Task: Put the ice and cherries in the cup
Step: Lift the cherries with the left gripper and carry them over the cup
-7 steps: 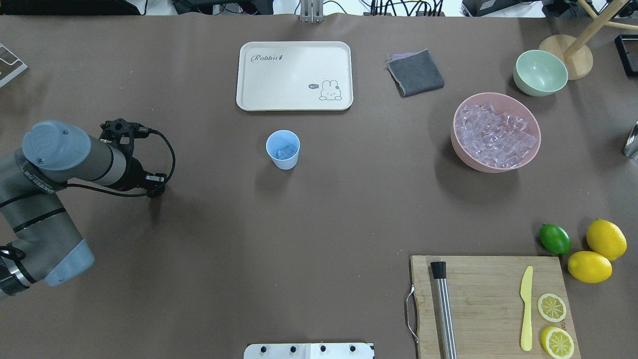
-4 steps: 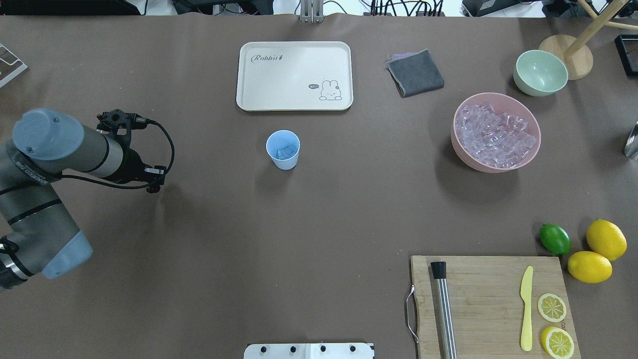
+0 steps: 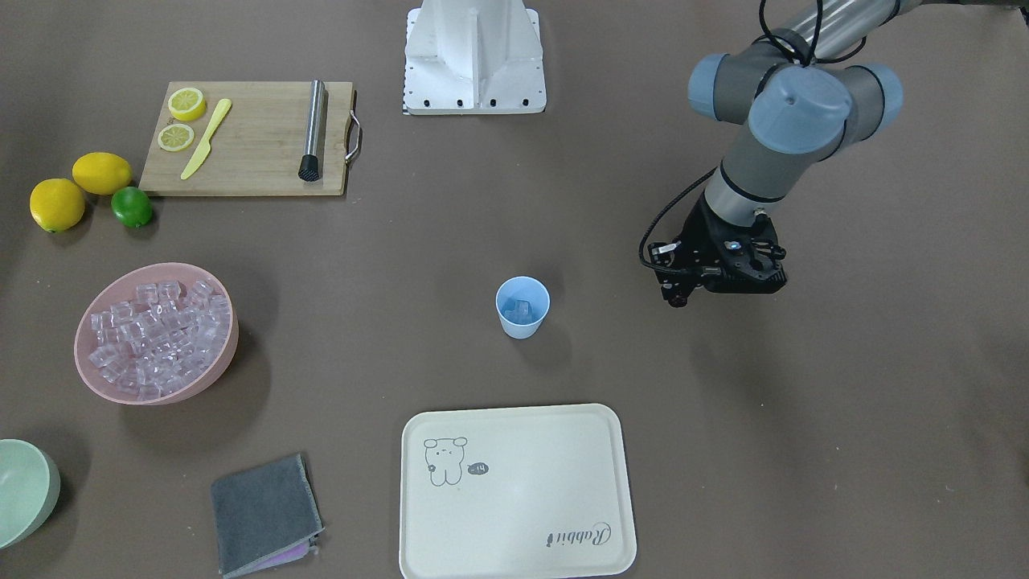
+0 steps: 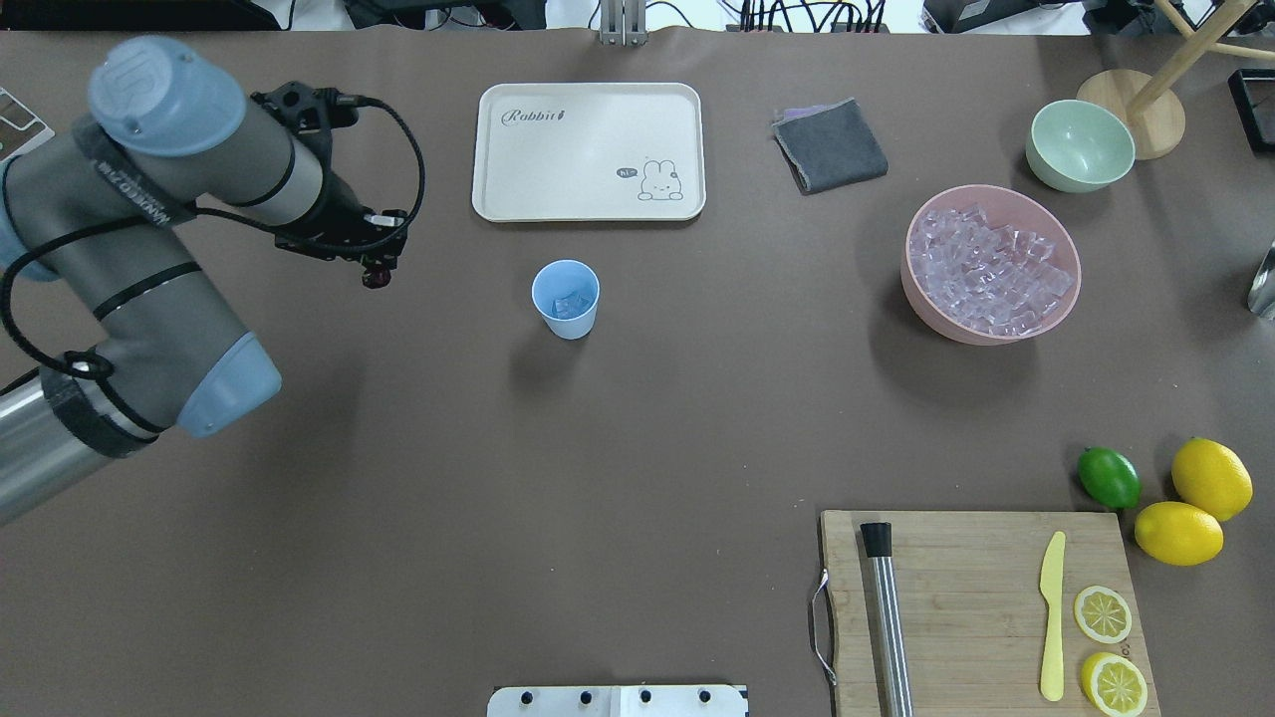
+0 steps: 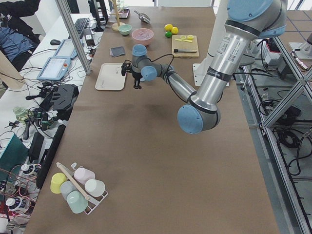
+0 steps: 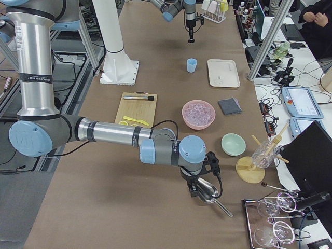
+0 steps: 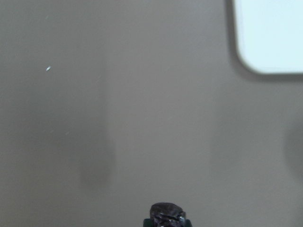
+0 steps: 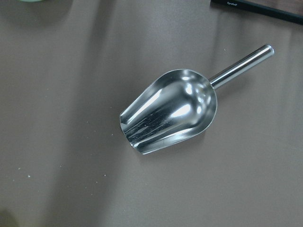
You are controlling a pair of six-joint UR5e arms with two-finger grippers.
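I should let go of the dark cherries with my left gripper on top of the ice cubes inside the light-blue cup [image 3: 523, 310].
The light-blue cup [image 4: 566, 298] stands mid-table with a few ice cubes in it; it also shows in the front view [image 3: 522, 306]. More ice [image 4: 990, 267] fills the pink bowl [image 4: 1064, 304]. My left gripper [image 4: 376, 275] hangs above the table to the left of the cup, apart from it, shut on the dark cherries [image 7: 167, 215], which show as a glossy dark lump at the bottom of the left wrist view. My right gripper [image 6: 199, 182] is by a metal scoop [image 8: 170, 111] lying on the table at the far right; I cannot tell if it is open.
A cream rabbit tray [image 4: 588, 149] lies beyond the cup. A grey cloth [image 4: 830, 145] and a pale green bowl [image 4: 1080, 145] are at the back right. A cutting board [image 4: 976, 607] with muddler, knife and lemon slices, a lime [image 4: 1108, 477] and lemons are front right.
My left arm has swung away from the near left, forward and to the right, bringing the gripper with the cherries closer to the cup. The cup and bowls have not moved.
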